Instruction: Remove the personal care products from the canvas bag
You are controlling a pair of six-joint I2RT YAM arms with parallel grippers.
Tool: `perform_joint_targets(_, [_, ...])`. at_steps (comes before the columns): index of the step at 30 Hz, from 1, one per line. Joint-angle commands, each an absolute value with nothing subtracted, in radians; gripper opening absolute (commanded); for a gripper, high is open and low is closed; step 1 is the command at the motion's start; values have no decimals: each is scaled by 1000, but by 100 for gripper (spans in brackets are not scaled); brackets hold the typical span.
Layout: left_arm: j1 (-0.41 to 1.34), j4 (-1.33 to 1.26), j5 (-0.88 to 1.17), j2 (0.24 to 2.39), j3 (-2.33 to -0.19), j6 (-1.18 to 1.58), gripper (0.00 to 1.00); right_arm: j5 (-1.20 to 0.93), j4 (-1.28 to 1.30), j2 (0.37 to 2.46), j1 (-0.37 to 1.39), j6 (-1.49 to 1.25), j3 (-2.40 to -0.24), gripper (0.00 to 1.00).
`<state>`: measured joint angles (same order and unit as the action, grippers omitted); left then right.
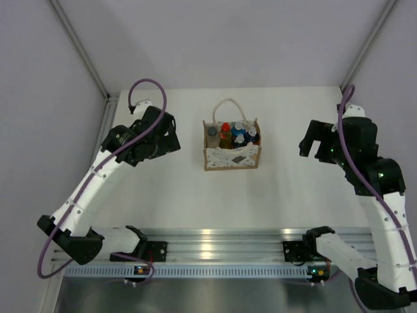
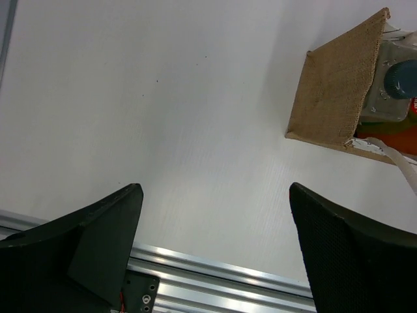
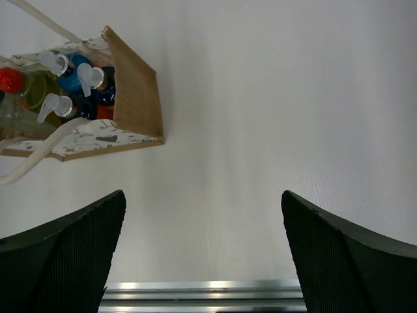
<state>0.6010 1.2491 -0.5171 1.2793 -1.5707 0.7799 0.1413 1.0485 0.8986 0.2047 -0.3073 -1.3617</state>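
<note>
The robot's right gripper will close on the clear pump top (image 1: 253, 132) (image 3: 90, 77) of the dark blue and orange bottle beside the canvas bag's burlap side, the one farthest from the clear bottle.
The canvas bag (image 1: 232, 158) stands upright in the middle of the table, its white patterned panel facing the arms and its rope handles up. The bottles stand inside it: a clear one with a dark cap (image 1: 213, 135), a yellow-green one with a red cap (image 1: 225, 134), and blue ones with whitish pump tops. My left gripper (image 1: 171, 138) is open and empty, left of the bag and apart from it. My right gripper (image 1: 311, 146) is open and empty, right of the bag. The left wrist view shows the bag's burlap side (image 2: 335, 91). The right wrist view shows the bag (image 3: 133, 88) and pump tops (image 3: 78, 72).
An aluminium rail (image 1: 228, 244) runs along the table's near edge, with the arm bases on it. Metal frame posts (image 1: 81, 49) rise at the back corners. White tabletop surrounds the bag on all sides.
</note>
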Motion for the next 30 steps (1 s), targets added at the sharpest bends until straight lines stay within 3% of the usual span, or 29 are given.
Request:
perform_joint_targets(1, [603, 1190, -496, 1259, -1560, 802, 98, 176, 1035, 900, 196, -314, -1408, 99])
perform_joint_targets(4, [601, 1177, -457, 1278, -1560, 808, 98, 228, 996, 876, 196, -385, -1450, 99])
perform_joint_targets(8, [601, 1134, -390, 1310, -1559, 818, 98, -29, 792, 787, 196, -328, -1365, 99])
perform_joint_targets(13, [603, 1083, -325, 1383, -1585, 795, 98, -164, 824, 917, 196, -305, -1393, 99])
perform_joint_targets(17, [601, 1077, -296, 1471, -1609, 788, 98, -141, 845, 1029, 207, -296, -1449, 99])
perform_joint_targets(25, [601, 909, -224, 1546, -1554, 793, 98, -60, 857, 1229, 304, -249, -1583, 86])
perform_joint_targets(30, [601, 838, -203, 1640, -1565, 813, 93, -25, 857, 1321, 388, -219, -1644, 84])
